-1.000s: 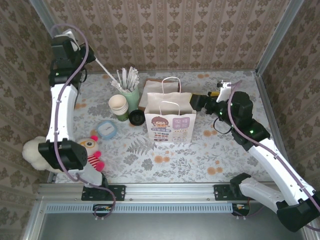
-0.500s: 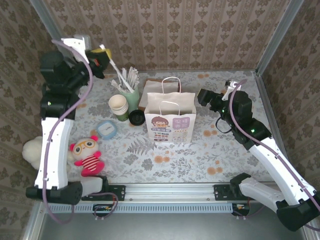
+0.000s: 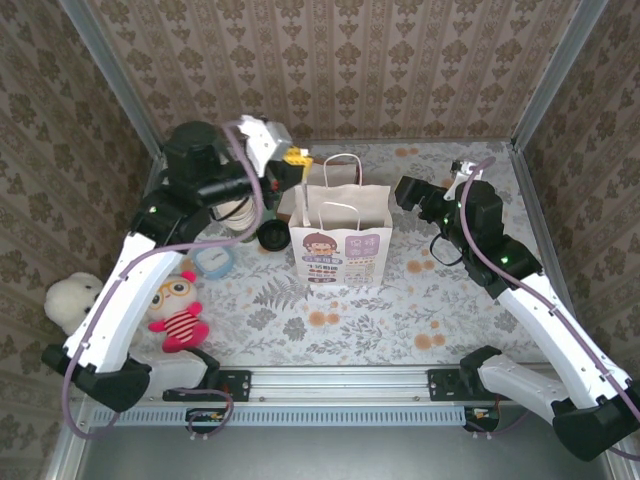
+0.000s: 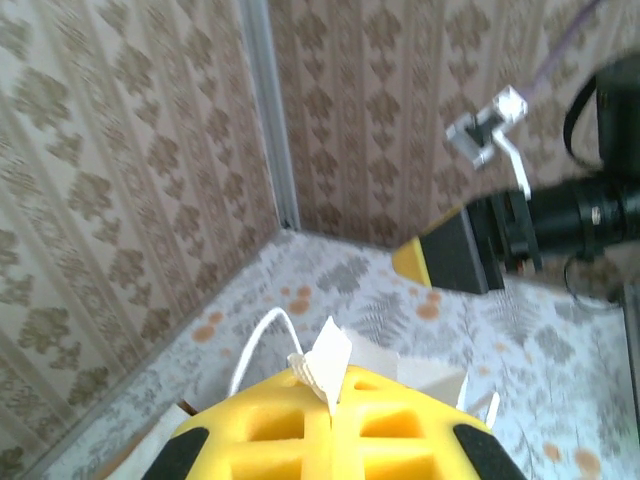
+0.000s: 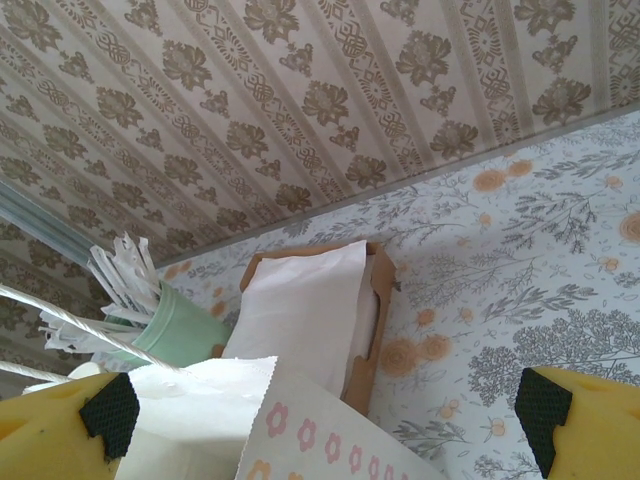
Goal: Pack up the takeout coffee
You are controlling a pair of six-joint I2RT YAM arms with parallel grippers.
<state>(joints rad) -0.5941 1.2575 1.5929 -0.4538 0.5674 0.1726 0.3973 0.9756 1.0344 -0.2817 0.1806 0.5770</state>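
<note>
My left gripper will let go of the white-wrapped straw inside the white paper bag (image 3: 337, 213), in the space between the bag's two handles.
A black lid lies on the table just left of the white paper bag (image 3: 340, 240). My left gripper (image 3: 296, 157) hovers above the bag's back left corner. Its yellow jaws (image 4: 332, 400) are shut on the end of a white-wrapped straw (image 4: 335, 360), with the bag's handle (image 4: 250, 350) below. My right gripper (image 3: 408, 192) stands open at the bag's upper right corner. In the right wrist view the bag's rim (image 5: 250, 400) lies between its spread fingers (image 5: 110, 415), untouched.
A brown tray of white napkins (image 5: 320, 310) lies behind the bag, a pale green cup of straws (image 5: 175, 325) to its left. A stack of cream cups (image 3: 237, 212) sits under my left arm. A blue disc (image 3: 212, 258), a doll (image 3: 175, 305) and a white plush (image 3: 70, 298) lie at the left.
My left arm has swung from the back left corner rightwards to the bag, carrying the straw. The right gripper turned slightly at first and has held still since.
</note>
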